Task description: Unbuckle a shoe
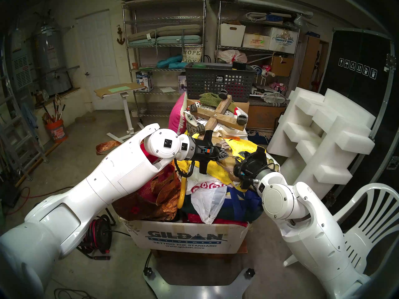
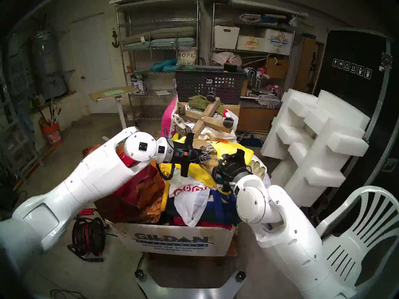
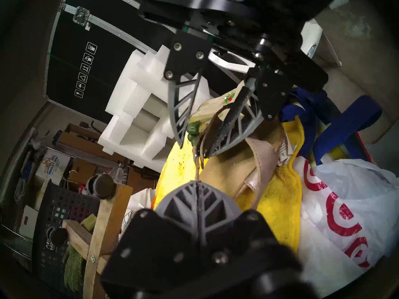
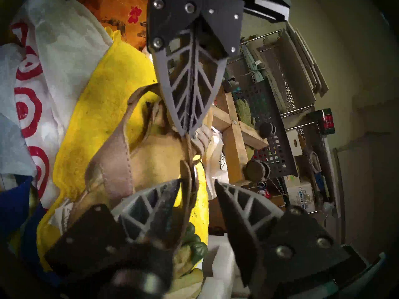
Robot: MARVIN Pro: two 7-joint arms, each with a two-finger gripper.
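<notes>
The buckled loop lies along only one finger of the robot's right gripper, so that gripper should dip and pinch the strap (image 4: pixel 189 147) near the left gripper's fingers.
The tan sandal (image 4: pixel 151 162) lies on a yellow towel (image 4: pixel 103 110) on top of the pile in the box. In the head view the shoe (image 1: pixel 232 172) sits between my two grippers. My left gripper (image 3: pixel 197 182) is shut on the thin ankle strap (image 3: pixel 197 169) and holds it taut. Facing it, my right gripper (image 4: pixel 197 181) is open around the strap's buckled loop (image 4: pixel 191 180). The loop rests against one finger (image 4: pixel 164 197), and the other finger (image 4: pixel 228 197) stands apart. From the right wrist camera the left gripper (image 4: pixel 186 132) shows closed tip to tip.
A Gildan cardboard box (image 1: pixel 187 240) holds bags, cloth and a white plastic bag with red rings (image 3: pixel 336 205). Behind the pile lie a wooden cross with casters (image 1: pixel 218 115) and a dark mesh basket (image 1: pixel 218 82). White foam blocks (image 1: pixel 323 130) and a white plastic chair (image 1: pixel 364 227) stand on my right.
</notes>
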